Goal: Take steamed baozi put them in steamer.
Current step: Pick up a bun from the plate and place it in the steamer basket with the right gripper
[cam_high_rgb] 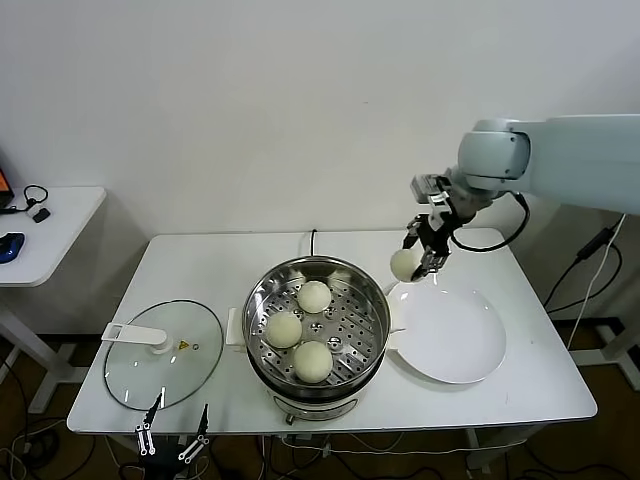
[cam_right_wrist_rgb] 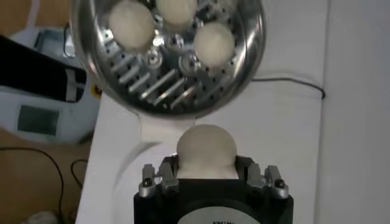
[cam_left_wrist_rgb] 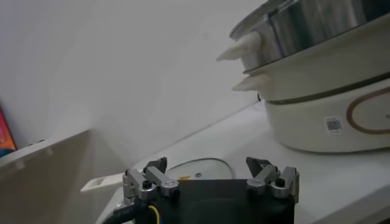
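My right gripper is to put the baozi down and leave it on the steamer tray's open spot (cam_high_rgb: 356,327) (cam_right_wrist_rgb: 165,84) nearest the white plate.
The shiny steel steamer (cam_high_rgb: 372,288) stands at the table's middle front with three cream-white baozi (cam_high_rgb: 313,296) (cam_high_rgb: 283,328) (cam_high_rgb: 313,361) on its perforated tray. My right gripper (cam_high_rgb: 415,262) is shut on the fourth baozi (cam_high_rgb: 404,265) and holds it in the air just right of the steamer's rim, above the plate's far-left edge. In the right wrist view that baozi (cam_right_wrist_rgb: 206,151) sits between the jaws, with the steamer (cam_right_wrist_rgb: 244,67) beyond. My left gripper (cam_high_rgb: 172,432) is open and empty, low at the table's front left edge; it also shows in the left wrist view (cam_left_wrist_rgb: 210,176).
An empty flat white plate (cam_high_rgb: 455,338) lies right of the steamer. A round glass lid (cam_high_rgb: 195,365) with a white handle lies left of it. A side table (cam_high_rgb: 60,215) with small items stands at far left.
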You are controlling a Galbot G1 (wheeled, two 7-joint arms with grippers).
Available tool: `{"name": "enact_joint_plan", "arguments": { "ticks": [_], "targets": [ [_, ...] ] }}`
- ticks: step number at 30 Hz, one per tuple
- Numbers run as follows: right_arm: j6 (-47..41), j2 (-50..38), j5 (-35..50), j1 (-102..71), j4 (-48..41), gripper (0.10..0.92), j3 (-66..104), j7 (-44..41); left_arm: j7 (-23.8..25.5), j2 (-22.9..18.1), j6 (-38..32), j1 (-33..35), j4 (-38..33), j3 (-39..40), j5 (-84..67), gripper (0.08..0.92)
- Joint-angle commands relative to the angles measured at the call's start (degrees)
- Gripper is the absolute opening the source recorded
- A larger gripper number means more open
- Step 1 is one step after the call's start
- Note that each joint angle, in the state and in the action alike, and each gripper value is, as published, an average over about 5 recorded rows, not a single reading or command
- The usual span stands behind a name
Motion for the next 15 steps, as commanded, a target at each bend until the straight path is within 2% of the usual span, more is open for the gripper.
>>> {"name": "enact_joint_plan", "arguments": {
  "ticks": [1,6,15],
  "targets": [
    [-8.10,5.52,14.45,7.41,14.02,0.619,1.14,5.50,-0.09,-2.80,-0.14,0.21,-0.06,0.16,0.13,0.823],
    [-9.66,7.36,12.30,1.51,13.20,0.619,2.44,8.77,-0.11,-2.80,-0.16,0.34,-0.25,0.13,0.08,0.823],
    [-9.85,8.96,3.76,-9.85,5.75,0.619,2.58,10.68,-0.09,-2.80,0.02,-0.18,0.06,-0.01,-0.08,0.823]
  ]
}}
